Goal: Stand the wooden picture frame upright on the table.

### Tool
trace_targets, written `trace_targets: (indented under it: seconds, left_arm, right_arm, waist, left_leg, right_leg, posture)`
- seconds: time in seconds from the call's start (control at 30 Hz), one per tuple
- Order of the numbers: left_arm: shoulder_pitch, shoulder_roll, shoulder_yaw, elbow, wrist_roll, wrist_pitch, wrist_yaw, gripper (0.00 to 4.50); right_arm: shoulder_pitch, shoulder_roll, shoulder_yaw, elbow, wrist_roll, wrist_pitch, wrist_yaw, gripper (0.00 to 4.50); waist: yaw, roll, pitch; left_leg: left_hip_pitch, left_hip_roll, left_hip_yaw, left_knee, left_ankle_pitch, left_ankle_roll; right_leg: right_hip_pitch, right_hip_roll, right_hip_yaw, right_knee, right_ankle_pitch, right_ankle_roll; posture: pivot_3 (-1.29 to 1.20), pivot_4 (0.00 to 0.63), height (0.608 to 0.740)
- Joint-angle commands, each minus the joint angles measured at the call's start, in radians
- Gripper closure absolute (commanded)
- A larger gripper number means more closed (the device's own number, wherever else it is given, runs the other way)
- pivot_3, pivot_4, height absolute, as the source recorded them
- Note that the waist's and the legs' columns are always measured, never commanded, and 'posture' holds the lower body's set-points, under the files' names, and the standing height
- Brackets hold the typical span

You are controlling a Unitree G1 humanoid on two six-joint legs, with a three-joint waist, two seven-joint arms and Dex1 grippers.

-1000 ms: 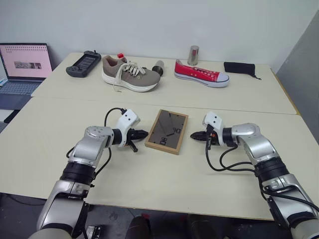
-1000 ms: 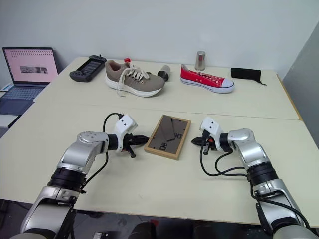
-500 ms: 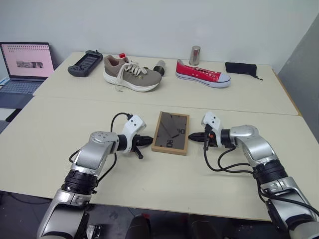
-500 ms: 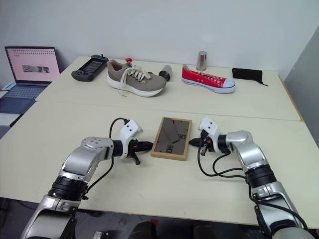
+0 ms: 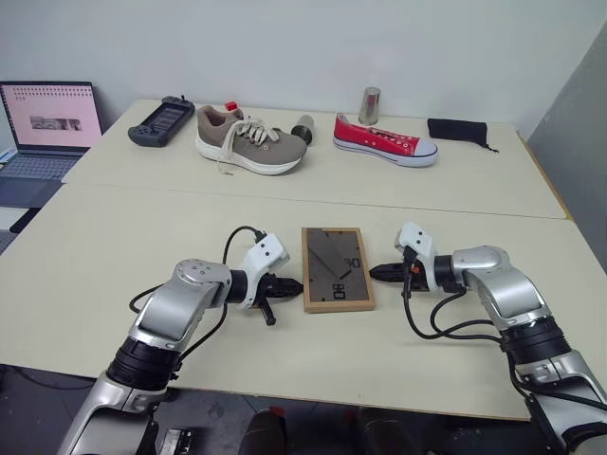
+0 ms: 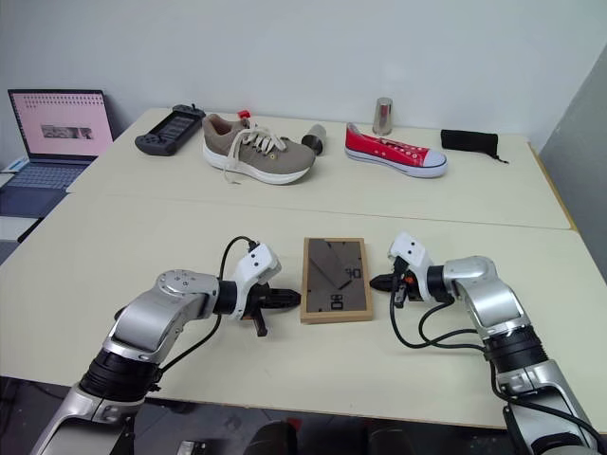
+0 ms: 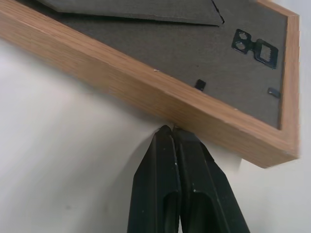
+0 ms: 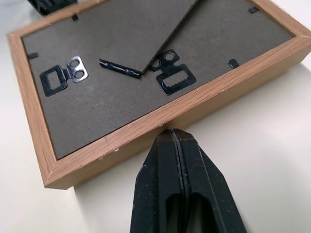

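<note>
The shut fingers of my left gripper just push the flat picture frame's edge, so that gripper should move back, turn, open and grab the frame's edge [image 5: 307, 303] near the front corner.
The wooden picture frame [image 5: 337, 268] lies flat on the cream table [image 5: 114, 246], its dark grey-brown back and folded strut facing up. My left gripper [image 5: 296, 285] is shut, its tip against the frame's left edge near the front corner. In the left wrist view the shut fingers [image 7: 170, 165] touch the wooden rim [image 7: 146, 87]. My right gripper [image 5: 373, 273] is shut too, its tip at the frame's right edge. In the right wrist view its fingers [image 8: 175, 160] meet the rim of the wooden picture frame [image 8: 160, 116], with metal hangers showing on the backing.
Along the far side of the table stand a grey sneaker [image 5: 248, 140], a red sneaker [image 5: 384, 140], a black handheld device [image 5: 160, 120], a metal cup [image 5: 368, 104] and a black pouch [image 5: 457, 130]. A laptop [image 5: 45, 123] sits off to the far left.
The frame has turned from a slanted lie to nearly square with the table's front edge and sits closer to me. Both shut grippers have drawn back toward me with it.
</note>
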Motion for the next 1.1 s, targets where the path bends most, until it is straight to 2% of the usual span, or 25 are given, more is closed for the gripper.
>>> trace_targets:
  seconds: [0.03,0.27,0.7,0.83,1.0,1.1]
  left_arm:
    - [-0.004,-0.004,-0.018,-0.092,-0.045,-0.006,-0.017,4.44]
    - [0.024,0.055,-0.063,-0.125,-0.059,0.005,-0.043,4.44]
    - [0.049,0.248,-0.005,-0.002,-0.034,-0.083,-0.082,4.44]
    - [0.037,0.248,-0.002,0.024,-0.031,-0.096,-0.068,4.44]
    - [-0.048,0.142,-0.004,0.074,-0.028,-0.109,0.008,4.44]
    - [-0.077,0.117,-0.025,0.087,-0.019,-0.11,0.008,4.44]
  right_arm:
    - [0.014,-0.002,0.004,-0.093,0.061,0.007,0.041,4.5]
    - [0.027,-0.011,-0.003,-0.128,0.092,0.038,0.028,4.5]
    - [0.024,-0.026,0.001,-0.111,0.095,0.038,0.014,4.5]
    - [0.019,-0.023,0.004,-0.103,0.094,0.036,0.011,4.5]
    - [0.013,-0.015,0.025,-0.106,0.105,0.038,0.037,4.5]
    - [0.023,-0.025,0.035,-0.133,0.115,0.049,0.062,4.5]
  waist:
    - [0.0,0.0,0.0]
    - [-0.001,0.0,0.0]
    - [-0.004,0.0,0.0]
    - [-0.002,0.0,0.0]
    - [-0.001,0.0,0.0]
    - [0.0,0.0,0.0]
  left_leg:
    - [0.0,0.0,0.0,0.0,0.0,0.0]
    - [0.0,0.0,0.0,0.0,0.0,0.0]
    - [0.0,0.001,-0.001,0.0,0.0,0.0]
    - [0.0,0.001,0.0,0.0,0.0,0.0]
    - [0.0,0.001,0.0,0.0,0.0,0.0]
    - [0.0,0.001,-0.001,0.0,0.0,0.0]
  right_leg:
    - [0.0,0.0,0.0,0.0,0.0,0.0]
    - [0.0,0.0,0.0,0.0,0.0,0.0]
    - [-0.001,0.002,0.001,0.0,0.0,0.0]
    - [-0.001,0.002,0.001,0.0,0.0,0.0]
    - [-0.001,0.002,0.001,0.0,0.0,0.0]
    - [-0.001,0.002,0.001,0.0,0.0,0.0]
  posture:
    - [0.0,0.15,0.74]
    - [0.0,0.15,0.74]
    - [0.0,0.15,0.74]
    - [0.0,0.15,0.74]
    - [0.0,0.15,0.74]
    - [0.0,0.15,0.74]
